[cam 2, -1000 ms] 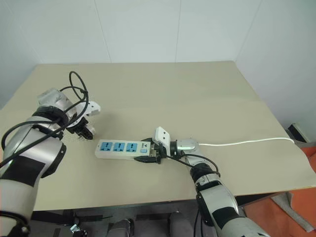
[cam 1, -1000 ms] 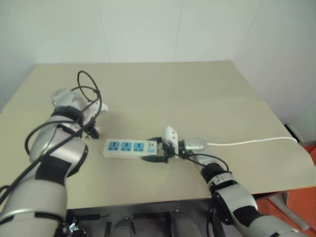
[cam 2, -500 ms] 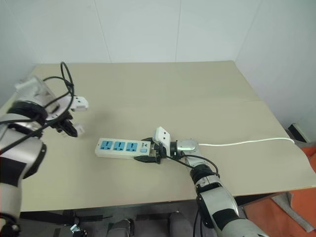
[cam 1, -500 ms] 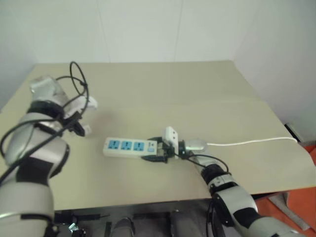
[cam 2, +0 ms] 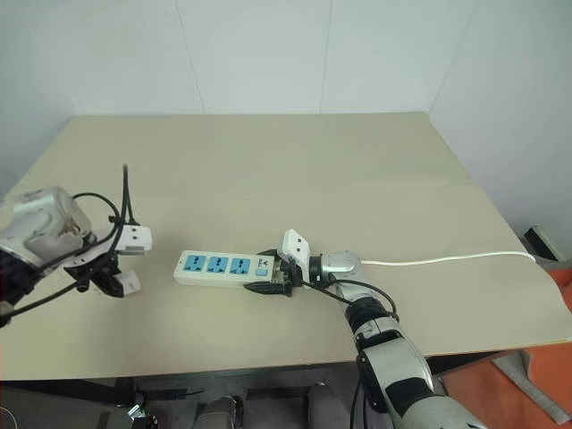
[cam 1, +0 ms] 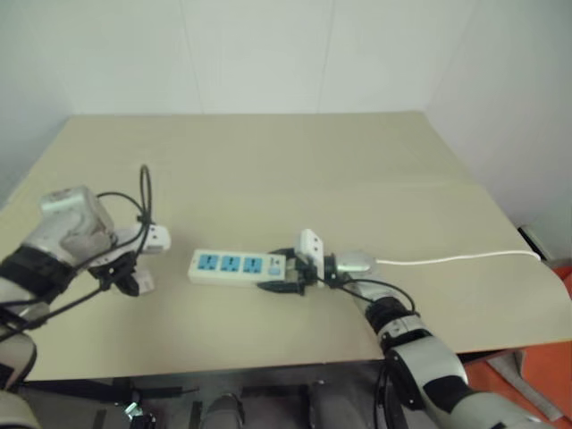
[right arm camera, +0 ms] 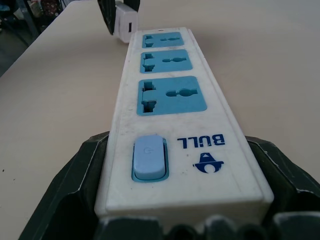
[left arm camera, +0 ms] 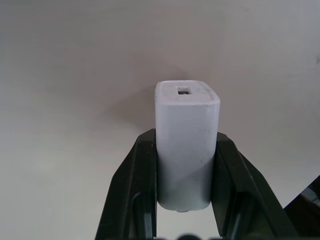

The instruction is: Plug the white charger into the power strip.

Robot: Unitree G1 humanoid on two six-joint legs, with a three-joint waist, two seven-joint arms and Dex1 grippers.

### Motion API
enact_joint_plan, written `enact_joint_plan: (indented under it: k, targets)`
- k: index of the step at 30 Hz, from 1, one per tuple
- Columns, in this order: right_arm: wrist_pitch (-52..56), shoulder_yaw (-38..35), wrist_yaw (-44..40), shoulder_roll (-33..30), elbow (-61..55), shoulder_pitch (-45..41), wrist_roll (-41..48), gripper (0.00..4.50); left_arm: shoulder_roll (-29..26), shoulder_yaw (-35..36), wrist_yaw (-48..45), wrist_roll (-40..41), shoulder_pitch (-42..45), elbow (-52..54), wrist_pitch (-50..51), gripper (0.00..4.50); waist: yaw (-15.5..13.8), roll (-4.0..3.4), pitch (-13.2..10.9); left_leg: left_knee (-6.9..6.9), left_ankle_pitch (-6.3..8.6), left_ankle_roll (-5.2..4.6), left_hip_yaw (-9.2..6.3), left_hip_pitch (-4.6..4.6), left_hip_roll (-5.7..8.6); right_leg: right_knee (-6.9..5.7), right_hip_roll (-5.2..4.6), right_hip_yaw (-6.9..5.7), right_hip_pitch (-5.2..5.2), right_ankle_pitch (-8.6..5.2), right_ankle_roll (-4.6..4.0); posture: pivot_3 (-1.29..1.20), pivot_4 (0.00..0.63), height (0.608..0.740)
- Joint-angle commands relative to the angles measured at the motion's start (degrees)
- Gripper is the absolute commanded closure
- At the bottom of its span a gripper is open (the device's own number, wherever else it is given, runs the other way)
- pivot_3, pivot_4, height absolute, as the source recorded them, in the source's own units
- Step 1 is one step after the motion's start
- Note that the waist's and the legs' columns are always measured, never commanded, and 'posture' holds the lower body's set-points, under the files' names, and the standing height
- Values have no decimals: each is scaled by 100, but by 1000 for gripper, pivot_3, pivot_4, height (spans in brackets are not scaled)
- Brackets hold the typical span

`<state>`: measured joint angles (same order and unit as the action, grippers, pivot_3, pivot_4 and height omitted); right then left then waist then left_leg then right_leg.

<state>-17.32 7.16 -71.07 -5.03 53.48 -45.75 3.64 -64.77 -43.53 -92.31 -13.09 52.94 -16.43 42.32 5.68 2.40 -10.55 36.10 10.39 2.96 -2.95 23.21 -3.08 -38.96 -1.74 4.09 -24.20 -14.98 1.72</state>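
Note:
The white charger's USB end pokes far beyond my left fingers; next I regrip nearer its USB end [left arm camera: 187, 119] before plugging in.
The white charger [left arm camera: 187, 150] is pinched upright between the two black fingers of my left gripper [left arm camera: 186, 142], which is shut on it and points down. In the head views that gripper [cam 2: 114, 279] hangs low over the table, to the left of the power strip [cam 1: 237, 265], with a gap between them. The strip lies flat, its three blue socket faces [right arm camera: 171, 95] up. My right gripper [cam 1: 284, 274] is shut on the strip's switch end, one finger on each long side. From the right wrist view, the charger [right arm camera: 125, 22] shows beyond the strip's far end.
The strip's thin white cord [cam 1: 456, 257] runs right along the beige table [cam 1: 268, 161] to its right edge. A white wall stands behind the table. Black cables [cam 1: 143, 192] loop around my left wrist.
My left arm has swung back toward the near left of the table, carrying the charger, and now hangs beside the strip's left end. The right gripper and strip have stayed put.

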Motion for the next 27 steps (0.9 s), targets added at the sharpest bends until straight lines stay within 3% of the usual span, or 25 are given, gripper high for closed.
enact_joint_plan:
  k: [1, 7, 9, 27]
  targets:
    - [34, 19, -69, 109, -45, 2, 114, 1048, -118, 314, -19, -46, -71, 262, 77, 2439, -1, 0, 0, 0, 0, 0, 0, 0, 0, 1, 0, 0, 0, 0, 0, 0, 150, 740]
    - [38, 11, -57, 108, -46, 4, 116, 1048, -100, 397, -19, -211, -161, 300, 50, 468, -1, 1, 0, 0, 0, 0, 1, -1, 0, 1, 0, 1, 0, 0, -1, 0, 150, 740]
    - [39, 7, -53, 109, -45, 3, 118, 1048, -97, 382, -19, -201, -125, 312, 48, 32, 0, 1, 0, 0, 0, 0, 1, -1, 0, 1, 0, 1, 1, 0, -1, 0, 150, 740]
    - [132, -35, -26, 67, -141, 41, 147, 1048, 547, -736, -19, -393, 787, -289, -187, 32, 3, 1, 1, 1, 0, -1, 1, -2, 1, -1, 1, 3, 2, -1, -2, 0, 150, 740]
